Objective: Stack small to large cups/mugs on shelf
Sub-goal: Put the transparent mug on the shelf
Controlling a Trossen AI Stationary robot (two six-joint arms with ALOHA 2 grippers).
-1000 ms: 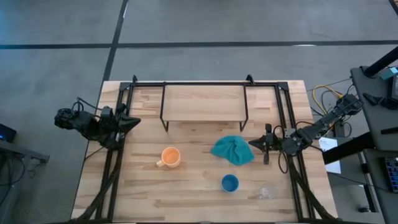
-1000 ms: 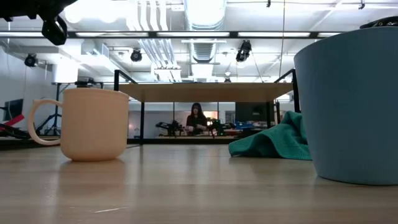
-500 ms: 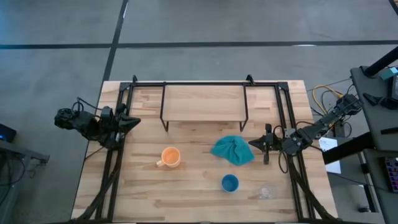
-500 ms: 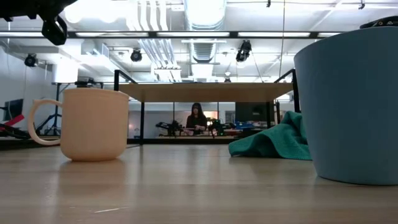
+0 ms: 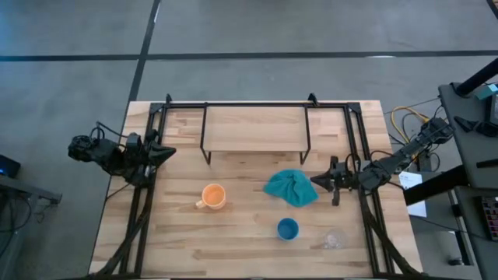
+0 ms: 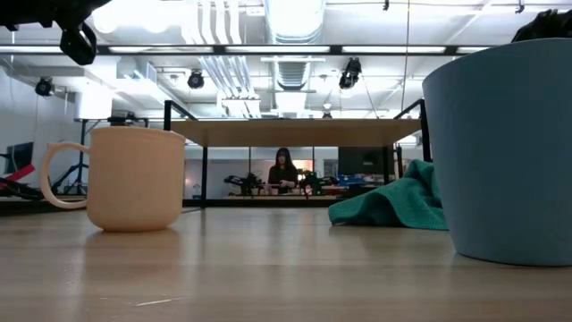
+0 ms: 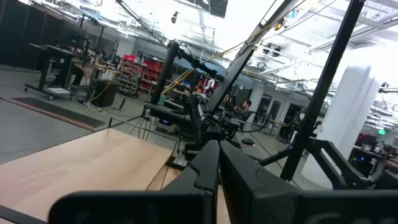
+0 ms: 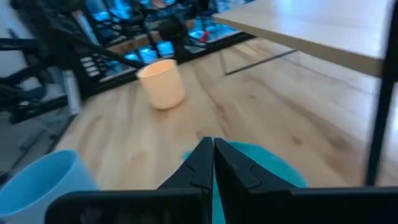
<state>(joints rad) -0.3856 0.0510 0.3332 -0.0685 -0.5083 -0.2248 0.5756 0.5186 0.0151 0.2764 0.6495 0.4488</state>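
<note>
My right gripper will go next to the tiny clear glass cup beside the blue cup, and then close on the glass cup's rim [image 5: 339,232] opposite its handle.
The orange mug [image 5: 212,196] stands on its base left of the table's middle, handle toward the left edge; it also shows in the low view [image 6: 130,179] and the right wrist view [image 8: 162,84]. The blue cup [image 5: 288,229] [image 6: 505,152] stands near the near edge. The clear cup [image 5: 334,239], about as big as the blue one, stands to its right. The wood shelf [image 5: 255,128] [image 6: 299,132] stands on black legs at the far side. My left gripper [image 5: 170,152] [image 7: 217,152] waits shut at the left edge. My right gripper [image 5: 314,180] [image 8: 212,149] is shut at the teal cloth's [image 5: 292,187] right edge.
The crumpled teal cloth [image 8: 273,171] lies between the shelf and the blue cup [image 8: 43,180]. Black frame rails [image 5: 148,194] run along both sides of the table. Bare wood lies between the mug and the cloth. A person sits far off in the room [image 6: 282,170].
My right arm's wrist has shifted slightly beside the cloth, and a bit more of it shows at the top of the low view. Its fingers stay shut. The cups, the cloth and my left arm have kept still.
</note>
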